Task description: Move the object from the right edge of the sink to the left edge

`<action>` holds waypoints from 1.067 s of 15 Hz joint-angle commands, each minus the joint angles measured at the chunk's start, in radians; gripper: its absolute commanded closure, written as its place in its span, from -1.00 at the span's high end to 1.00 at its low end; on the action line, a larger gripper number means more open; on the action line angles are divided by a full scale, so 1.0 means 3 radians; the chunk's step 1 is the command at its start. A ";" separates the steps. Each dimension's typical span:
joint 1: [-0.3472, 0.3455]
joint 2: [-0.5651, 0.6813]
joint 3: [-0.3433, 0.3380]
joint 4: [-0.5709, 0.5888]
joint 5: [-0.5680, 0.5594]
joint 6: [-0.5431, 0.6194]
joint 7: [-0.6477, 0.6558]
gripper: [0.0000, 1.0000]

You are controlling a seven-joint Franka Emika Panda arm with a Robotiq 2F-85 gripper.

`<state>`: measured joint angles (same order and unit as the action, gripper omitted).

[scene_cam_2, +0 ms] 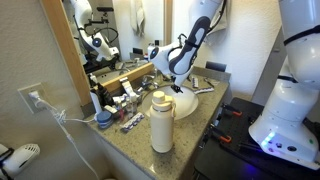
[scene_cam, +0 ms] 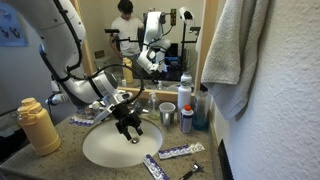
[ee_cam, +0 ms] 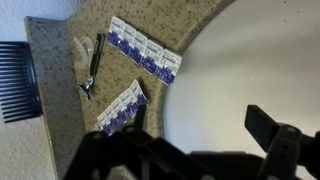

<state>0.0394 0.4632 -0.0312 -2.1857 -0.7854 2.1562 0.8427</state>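
The flat purple-blue object that lies nearer the counter's front edge has a sink-side end (scene_cam: 149, 158) (ee_cam: 174, 71), and my gripper needs to close on it there.
The object, a flat purple-blue strip of joined packets with white patches (ee_cam: 143, 50), lies on the granite beside the sink rim; it also shows in an exterior view (scene_cam: 155, 167). The white oval sink (scene_cam: 105, 148) sits in the speckled counter and fills the right of the wrist view (ee_cam: 250, 60). My gripper (scene_cam: 131, 128) hangs over the basin, open and empty, apart from the strip. In the wrist view its fingers (ee_cam: 195, 112) are spread over the white basin, the left finger close to the rim. It also shows in an exterior view (scene_cam_2: 180, 88).
A slimmer purple-white strip of packets (ee_cam: 122, 108) (scene_cam: 180, 152) and a dark razor (ee_cam: 92, 65) (scene_cam: 192, 172) lie near the object. A yellow bottle (scene_cam: 38, 125) (scene_cam_2: 160, 120) stands on the counter. Bottles and a cup (scene_cam: 167, 115) crowd the back by the faucet. A towel (scene_cam: 240, 50) hangs on the wall.
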 commanded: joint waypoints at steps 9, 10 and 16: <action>0.0035 0.0558 -0.0285 0.0449 0.0515 -0.0117 -0.0259 1.00; 0.0038 0.0577 -0.0298 0.0460 0.0542 -0.0116 -0.0278 1.00; 0.0069 0.0631 -0.0377 0.0486 0.0696 -0.0142 -0.0299 1.00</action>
<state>0.0395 0.6464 -0.1243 -2.0596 -0.6157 2.1506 0.7826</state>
